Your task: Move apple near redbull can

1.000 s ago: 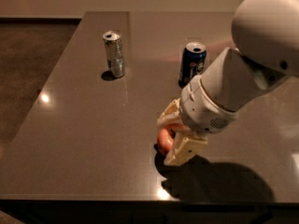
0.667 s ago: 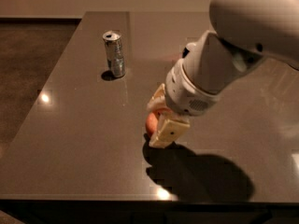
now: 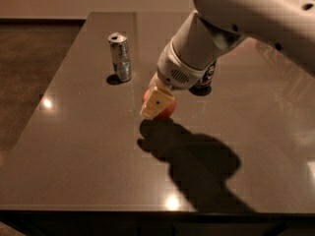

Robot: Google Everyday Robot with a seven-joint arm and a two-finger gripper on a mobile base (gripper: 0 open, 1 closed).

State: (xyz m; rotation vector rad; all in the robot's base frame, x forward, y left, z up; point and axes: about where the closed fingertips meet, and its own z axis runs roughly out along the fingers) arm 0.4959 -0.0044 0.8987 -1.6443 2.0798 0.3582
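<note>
My gripper is to let go of the apple close beside the redbull can point(image 3: 139, 78), on that can's side toward the dark blue can. The apple is held a little above the table now.
The redbull can point(image 3: 120, 56) stands upright at the back left of the dark table point(image 3: 83, 146), slim and silver. My gripper point(image 3: 156, 102) hangs over the table's middle, to the right of and in front of the can, and is shut on the red-orange apple point(image 3: 166, 110). The apple shows only partly between the cream fingers point(image 3: 153, 104), and it is held a little above the table, with its shadow below it. A gap of about one can's height lies between apple and can.
A shorter dark blue can point(image 3: 208, 75) stands behind the arm, mostly hidden by it. The white arm point(image 3: 236, 18) crosses the upper right of the view. The table's left edge point(image 3: 29, 117) drops to a brown floor.
My gripper has carried the apple away from the table's front, toward the back left and closer to the silver can. The arm now hides most of the dark blue can.
</note>
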